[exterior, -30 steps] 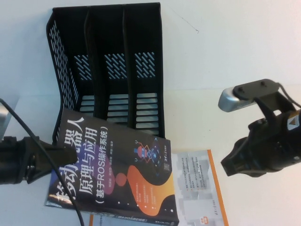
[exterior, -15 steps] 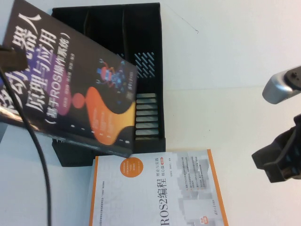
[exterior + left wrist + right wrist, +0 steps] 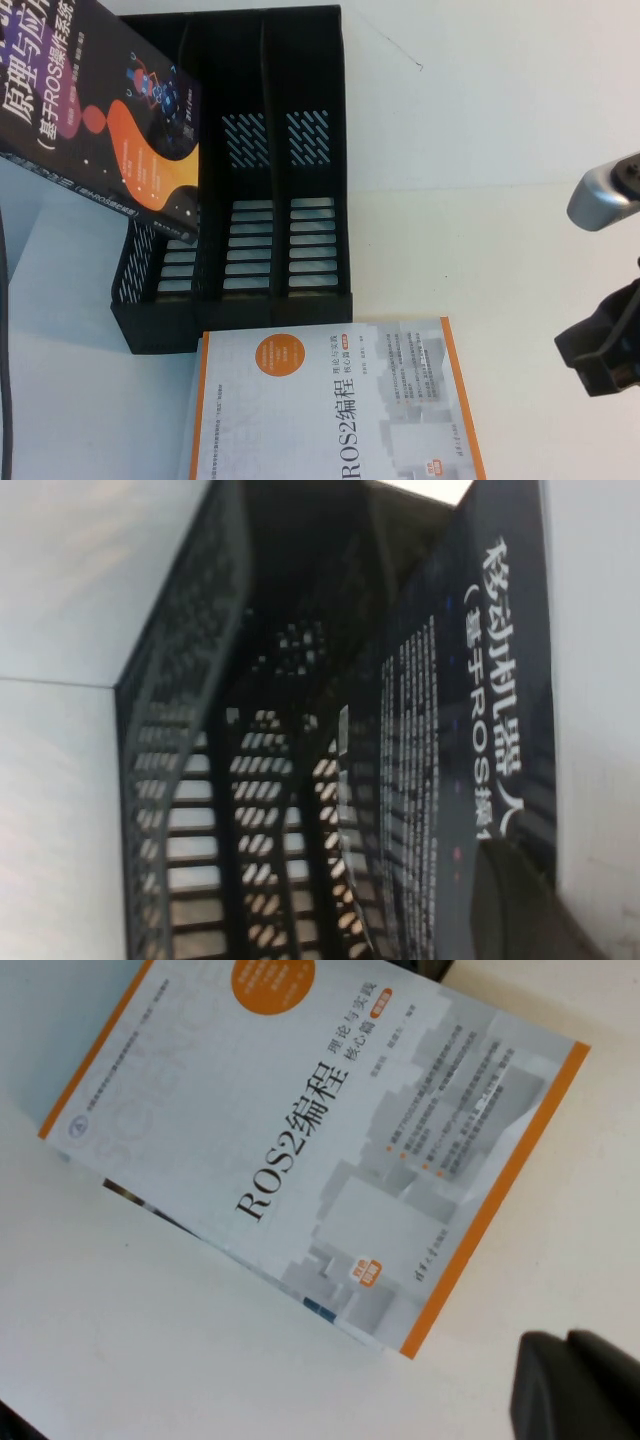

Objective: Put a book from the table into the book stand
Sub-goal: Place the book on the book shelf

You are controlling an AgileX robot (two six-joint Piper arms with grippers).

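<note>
The robot's left gripper should release the dark book in the black book stand's slot (image 3: 163, 287) farthest from the right gripper. The book is now held tilted above the stand.
The dark book (image 3: 100, 110) with white title and orange blobs is held in the air, tilted, over the left slot of the black book stand (image 3: 240, 308). My left gripper is outside the high view. In the left wrist view the left gripper (image 3: 545, 900) is shut on the book (image 3: 470, 730), one dark finger (image 3: 515, 910) lying on its cover, with the stand's slots (image 3: 230, 810) beside it. My right gripper (image 3: 575, 1385) is shut and empty above the white table (image 3: 480, 150), at the right edge of the high view (image 3: 605, 345).
A white book with orange border and "ROS2" title (image 3: 330, 410) lies flat on the table just in front of the stand; it also shows in the right wrist view (image 3: 320, 1140). The stand's middle and right slots hold nothing.
The dark book has gone from low in front of the stand up and to the far left, uncovering the white book. My right arm has drawn back to the right.
</note>
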